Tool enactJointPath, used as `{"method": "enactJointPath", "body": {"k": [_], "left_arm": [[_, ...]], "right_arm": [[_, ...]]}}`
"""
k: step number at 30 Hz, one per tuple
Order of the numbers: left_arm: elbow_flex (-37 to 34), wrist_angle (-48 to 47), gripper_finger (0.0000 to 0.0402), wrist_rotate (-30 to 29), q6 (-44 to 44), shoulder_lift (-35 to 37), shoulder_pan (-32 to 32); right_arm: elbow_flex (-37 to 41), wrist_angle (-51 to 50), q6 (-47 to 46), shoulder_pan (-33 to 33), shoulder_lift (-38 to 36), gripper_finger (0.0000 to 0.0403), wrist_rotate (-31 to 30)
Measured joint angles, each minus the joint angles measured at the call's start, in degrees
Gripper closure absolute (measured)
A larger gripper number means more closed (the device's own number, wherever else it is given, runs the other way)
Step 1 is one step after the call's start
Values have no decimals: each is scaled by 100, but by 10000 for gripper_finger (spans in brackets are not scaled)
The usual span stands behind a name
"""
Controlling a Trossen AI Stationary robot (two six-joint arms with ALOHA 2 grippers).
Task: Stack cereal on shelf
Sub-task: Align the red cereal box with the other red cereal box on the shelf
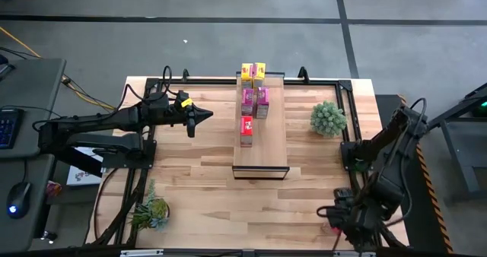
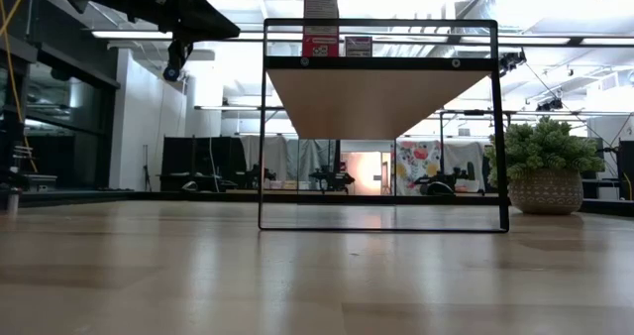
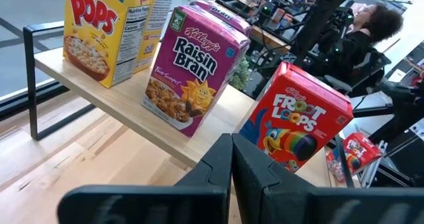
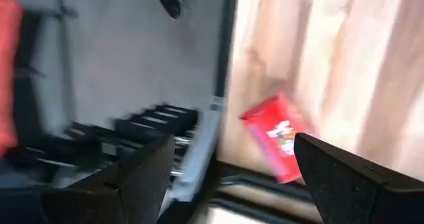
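Note:
The red box still belongs on the shelf and is standing upright on the table. So next, my right gripper needs to close on the sides of the red box (image 1: 335, 230) (image 4: 281, 136).
The shelf (image 1: 262, 147) stands mid-table, and five cereal boxes stand upright on its wood top. Two are yellow (image 1: 253, 73), two pink (image 1: 255, 102) and one red (image 1: 246, 130). My left gripper (image 1: 204, 114) is shut and empty, raised just left of the shelf and pointing at it. In the left wrist view (image 3: 232, 174) it faces the pink box (image 3: 192, 68) and the red box (image 3: 301, 114). A second red box (image 4: 278, 136) stands upright on the table by the near right corner. My right gripper (image 4: 232, 177) is open above that box, apart from it.
A round potted plant (image 1: 328, 118) stands right of the shelf, and it also shows in the low view (image 2: 543, 171). A second plant (image 1: 151, 211) sits at the near left. The shelf's dark frame (image 2: 376, 127) stands tall above the table. Bare wood lies in front of the shelf.

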State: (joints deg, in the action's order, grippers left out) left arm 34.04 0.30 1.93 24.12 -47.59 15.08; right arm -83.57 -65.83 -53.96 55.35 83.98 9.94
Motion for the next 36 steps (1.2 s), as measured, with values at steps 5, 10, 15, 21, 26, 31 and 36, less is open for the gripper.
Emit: {"method": "enactJointPath", "body": {"k": [5,10,15,21,26,31,36], "left_arm": [[0,-1,402,4,136,0,1],[0,1,402,2,138,-1,-1],[0,1,402,-4,136,-2,0],[0,1,401,-75,133,-2,-1],[0,1,401,-82,131,0,0],[0,1,401,-85,131,-2,-1],[0,1,401,-85,129,-1,0]], "right_arm": [[2,-396,1105,123,345,98,-363],[4,-579,1791,294,711,98,-355],[7,-705,1994,468,923,98,-456],[7,-789,1996,627,1116,98,-664],[7,-793,2232,656,1258,98,-666],[7,-805,2355,658,1468,98,-669],[7,-809,2436,658,1642,98,-689]]}}
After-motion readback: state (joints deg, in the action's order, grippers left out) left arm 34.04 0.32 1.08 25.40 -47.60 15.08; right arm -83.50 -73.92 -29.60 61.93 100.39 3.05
